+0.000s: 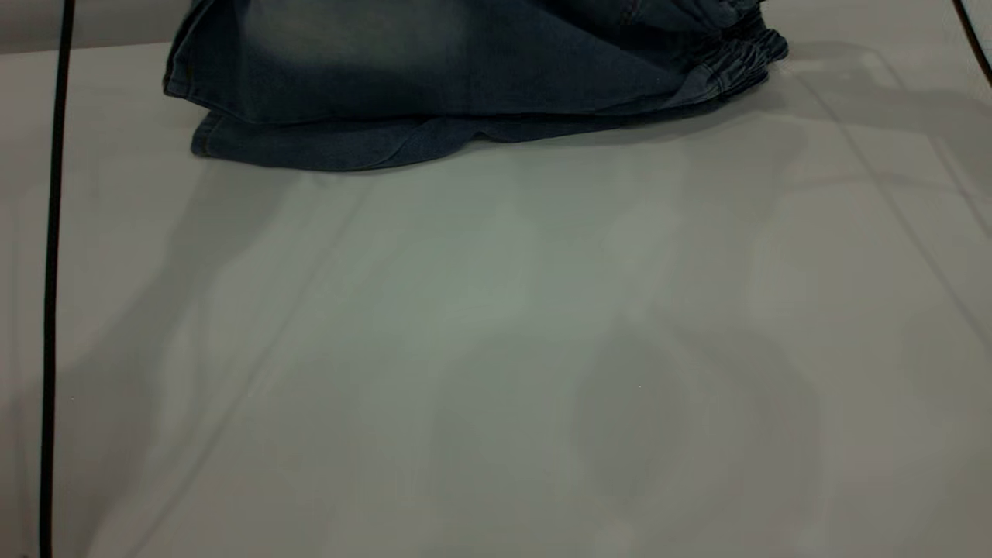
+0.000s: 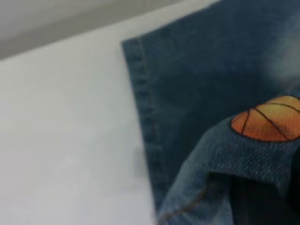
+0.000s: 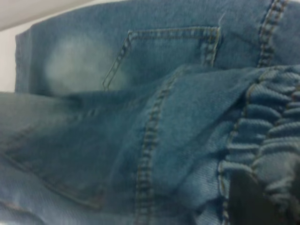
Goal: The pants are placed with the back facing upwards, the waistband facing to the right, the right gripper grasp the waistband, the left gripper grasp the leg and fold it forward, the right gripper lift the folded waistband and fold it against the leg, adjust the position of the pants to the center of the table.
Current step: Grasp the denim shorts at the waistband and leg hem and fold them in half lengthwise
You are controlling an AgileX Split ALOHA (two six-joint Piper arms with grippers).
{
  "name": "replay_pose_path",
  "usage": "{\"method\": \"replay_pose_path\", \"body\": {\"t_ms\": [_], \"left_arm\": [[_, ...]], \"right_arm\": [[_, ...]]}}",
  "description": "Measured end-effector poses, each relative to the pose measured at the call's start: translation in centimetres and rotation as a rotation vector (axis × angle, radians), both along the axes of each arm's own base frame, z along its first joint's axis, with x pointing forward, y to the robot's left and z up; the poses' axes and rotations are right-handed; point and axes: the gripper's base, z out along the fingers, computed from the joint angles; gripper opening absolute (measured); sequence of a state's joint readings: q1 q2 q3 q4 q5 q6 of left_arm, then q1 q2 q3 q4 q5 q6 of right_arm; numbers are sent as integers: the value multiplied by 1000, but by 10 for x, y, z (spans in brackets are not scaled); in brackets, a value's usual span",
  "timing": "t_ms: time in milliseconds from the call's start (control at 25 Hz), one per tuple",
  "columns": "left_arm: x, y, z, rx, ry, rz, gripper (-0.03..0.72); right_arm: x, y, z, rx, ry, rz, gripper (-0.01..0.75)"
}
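Next, my left gripper lets go of the raised leg hem on the hem end of the lower denim layer (image 1: 206, 79) (image 2: 152, 122).
The faded-blue denim pants (image 1: 434, 85) lie doubled over at the far edge of the white table (image 1: 496, 349), with the gathered waistband (image 1: 744, 58) at the right. Neither gripper shows in the exterior view. In the left wrist view the leg (image 2: 253, 154) with the orange basketball print (image 2: 269, 119) is raised off the lower denim layer, and my left gripper (image 2: 262, 197) is shut on its hem fold. In the right wrist view the ruffled waistband (image 3: 276, 136) bunches around my right gripper (image 3: 255, 199), which is shut on it above a back pocket (image 3: 168, 51).
A black cable (image 1: 53, 232) runs down the table's left side, and another (image 1: 975, 39) crosses the far right corner. Bare tabletop (image 2: 65, 131) lies beside the leg hem, and the wide near part of the table holds only shadows.
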State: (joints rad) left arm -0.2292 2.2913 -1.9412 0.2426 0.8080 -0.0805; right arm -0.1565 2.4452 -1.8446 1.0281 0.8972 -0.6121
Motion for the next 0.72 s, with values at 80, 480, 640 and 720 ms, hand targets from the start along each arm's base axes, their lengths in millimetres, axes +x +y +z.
{"method": "replay_pose_path", "body": {"t_ms": [80,480,640,720], "left_arm": [[2,2,-2,33,-14,-12,79],[7,6,-23,123,2,-39,79],[8,7,-22,139,-15,-49,79],[8,7,-22,144,-14,-50,79]], "right_arm": [[2,-2,-1,-3,-9,-23,46],[9,-5,2,-16,-83,-77,66],[10,-6,2,-31,-99,-73,168],[10,-7,2,-37,-103,-80,253]]}}
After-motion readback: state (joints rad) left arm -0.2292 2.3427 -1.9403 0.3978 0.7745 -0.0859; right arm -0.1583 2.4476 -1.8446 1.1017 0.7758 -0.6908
